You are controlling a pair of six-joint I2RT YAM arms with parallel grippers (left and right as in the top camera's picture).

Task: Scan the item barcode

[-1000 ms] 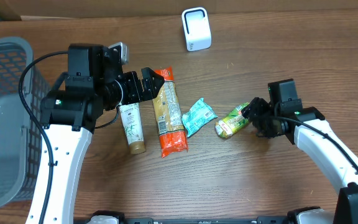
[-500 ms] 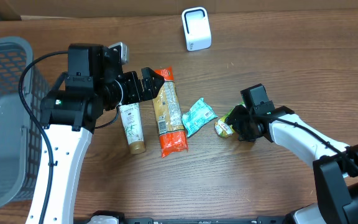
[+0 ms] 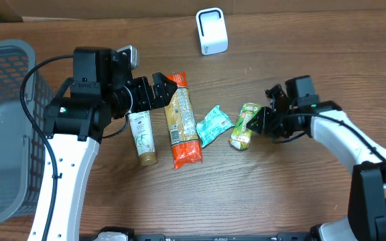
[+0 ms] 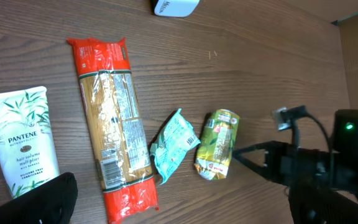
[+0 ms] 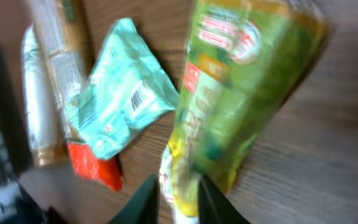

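Note:
I need to open my right gripper, which is at the side edge of the green tea packet, then move it over the packet and grip across its near end [image 3: 240, 141] before lifting.
My right gripper [image 3: 256, 123] is shut on one end of a green tea packet [image 3: 242, 128], right of the table's middle. In the right wrist view the packet [image 5: 241, 93] fills the middle of the frame, blurred, with both dark fingers [image 5: 146, 200] pinching its lower edge at the gripper [image 5: 178, 198]. The left wrist view shows the same packet [image 4: 217, 143] with the right arm beside it. The white scanner [image 3: 212, 31] stands at the back of the table. My left gripper [image 3: 158, 91] hangs open over the top of a pasta pack [image 3: 180, 120], holding nothing.
A teal packet [image 3: 214, 124] with a barcode lies just left of the green one. A Pantene tube [image 3: 141, 137] lies beside the pasta pack. A grey mesh basket [image 3: 5, 127] stands at the left edge.
My right gripper closed on the green packet and the arm swung round. The packet turned from slanted to nearly upright and shifted slightly. The left arm stayed still.

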